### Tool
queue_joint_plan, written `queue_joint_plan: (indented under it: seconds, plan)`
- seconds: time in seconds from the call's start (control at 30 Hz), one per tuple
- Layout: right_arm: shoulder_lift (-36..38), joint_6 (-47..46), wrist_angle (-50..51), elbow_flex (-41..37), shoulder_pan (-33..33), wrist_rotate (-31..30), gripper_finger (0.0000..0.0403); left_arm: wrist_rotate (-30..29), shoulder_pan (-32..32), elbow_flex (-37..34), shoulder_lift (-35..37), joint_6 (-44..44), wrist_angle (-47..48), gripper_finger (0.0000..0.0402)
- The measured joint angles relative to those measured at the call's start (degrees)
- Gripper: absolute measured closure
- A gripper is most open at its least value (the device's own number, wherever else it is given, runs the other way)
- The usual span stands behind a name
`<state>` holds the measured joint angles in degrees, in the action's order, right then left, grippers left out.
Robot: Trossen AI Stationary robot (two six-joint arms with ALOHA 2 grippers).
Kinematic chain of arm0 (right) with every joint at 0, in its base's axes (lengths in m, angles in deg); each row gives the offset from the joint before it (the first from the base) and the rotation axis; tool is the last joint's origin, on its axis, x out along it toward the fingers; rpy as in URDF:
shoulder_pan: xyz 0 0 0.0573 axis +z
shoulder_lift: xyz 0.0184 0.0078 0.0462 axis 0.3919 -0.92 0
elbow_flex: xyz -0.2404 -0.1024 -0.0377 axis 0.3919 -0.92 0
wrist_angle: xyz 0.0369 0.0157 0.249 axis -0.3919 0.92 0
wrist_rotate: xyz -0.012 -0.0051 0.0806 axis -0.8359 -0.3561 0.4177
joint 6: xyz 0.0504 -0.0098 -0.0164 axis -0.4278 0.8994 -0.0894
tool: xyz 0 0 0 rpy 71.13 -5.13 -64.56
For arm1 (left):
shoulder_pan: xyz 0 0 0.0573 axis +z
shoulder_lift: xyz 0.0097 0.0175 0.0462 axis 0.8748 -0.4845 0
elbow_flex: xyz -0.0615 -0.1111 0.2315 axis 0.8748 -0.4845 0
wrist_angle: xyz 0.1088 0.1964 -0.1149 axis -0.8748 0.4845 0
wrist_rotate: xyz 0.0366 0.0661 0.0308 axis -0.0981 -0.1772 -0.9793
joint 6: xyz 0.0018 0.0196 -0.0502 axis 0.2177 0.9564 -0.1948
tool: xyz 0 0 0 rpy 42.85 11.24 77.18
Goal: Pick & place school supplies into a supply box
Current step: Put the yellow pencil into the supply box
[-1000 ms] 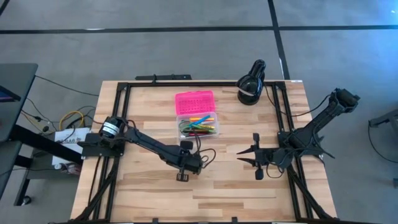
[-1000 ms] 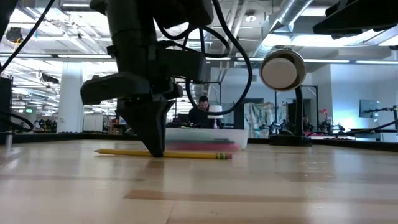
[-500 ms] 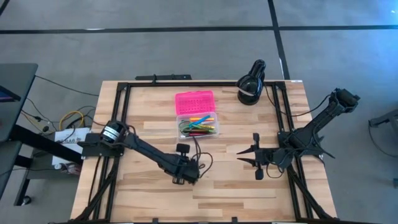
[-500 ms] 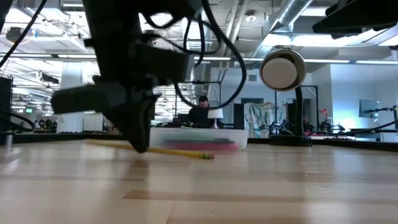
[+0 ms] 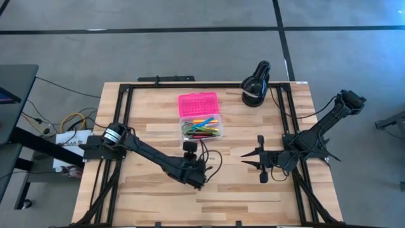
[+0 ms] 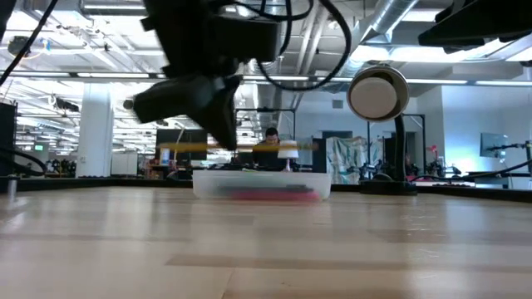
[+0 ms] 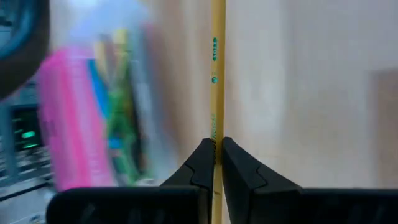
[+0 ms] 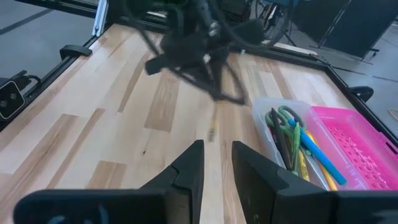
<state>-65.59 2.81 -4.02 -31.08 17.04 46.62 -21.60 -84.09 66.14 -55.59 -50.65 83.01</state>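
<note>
The robot's left gripper will release the yellow pencil on the coloured pens (image 5: 202,125) (image 7: 111,93) next to the blue pen in the clear bottom of the box.
My left gripper (image 6: 223,141) hangs above the table in front of the supply box (image 5: 201,128) and is shut on a yellow pencil (image 6: 266,147), which is off the wood. The box has a clear base filled with coloured pens and green-handled scissors (image 8: 287,124). Its pink lid (image 5: 198,102) lies open on the far side. In the left wrist view the pencil (image 7: 217,74) runs straight ahead past the blurred box (image 7: 93,112). My right gripper (image 8: 216,163) waits open near the table's right side (image 5: 256,158). My left gripper pinches the yellow pencil's shaft (image 7: 217,134) near its middle between the two fingertips (image 7: 204,163). The fingers come from above, pointing down at a slant, and lie across the pencil. The pencil is lifted clear of the table and lies about level (image 6: 283,147).
A black round lamp (image 5: 255,83) stands at the far right corner and shows as a white disc in the low view (image 6: 377,93). Black frame rails (image 5: 120,120) border the table. Bare wood (image 5: 240,202) lies along the near side. A person sits in the room behind (image 6: 269,149).
The left gripper, shut on the pencil throughout, has shifted a little along the table and then risen. The pencil lay flat on the wood a second ago, tilted as one end came up, and now hangs level, clear of the table, above the height of the box's top.
</note>
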Motion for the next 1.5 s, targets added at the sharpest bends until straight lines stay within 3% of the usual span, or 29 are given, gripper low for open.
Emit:
queue_joint_plan:
  seconds: [0.17, 0.43, 0.63, 0.77, 1.3, 1.5]
  plan:
    - [0.0, -0.9, 0.0, 0.0, 0.0, 0.0, 0.0326, -6.0, 3.9, 2.0, 0.2, 3.1, 1.2, 0.0395]
    - [0.0, -2.5, 0.1, 0.0, 0.0, 0.1, 0.0326, -6.3, 13.9, 2.0, 0.2, 7.8, -1.9, 0.0394]
    - [-0.1, -2.5, 0.2, 0.0, 0.0, 0.2, 0.0326, 1.8, 19.6, 2.0, -0.5, 13.2, -12.2, 0.0393]
    - [-0.1, -3.0, 1.2, 0.0, 0.0, 0.2, 0.0326, 4.3, 21.5, 1.2, -0.5, 13.6, -15.6, 0.0392]
    - [-0.1, -4.5, 2.3, 0.0, 0.0, 0.2, 0.0326, 12.6, 26.4, 0.9, -0.5, 0.7, -10.8, 0.0374]
    - [-0.1, -4.6, 2.3, 0.0, 0.0, 0.2, 0.0326, 13.2, 26.3, 0.9, -0.5, 1.3, -10.7, 0.0365]
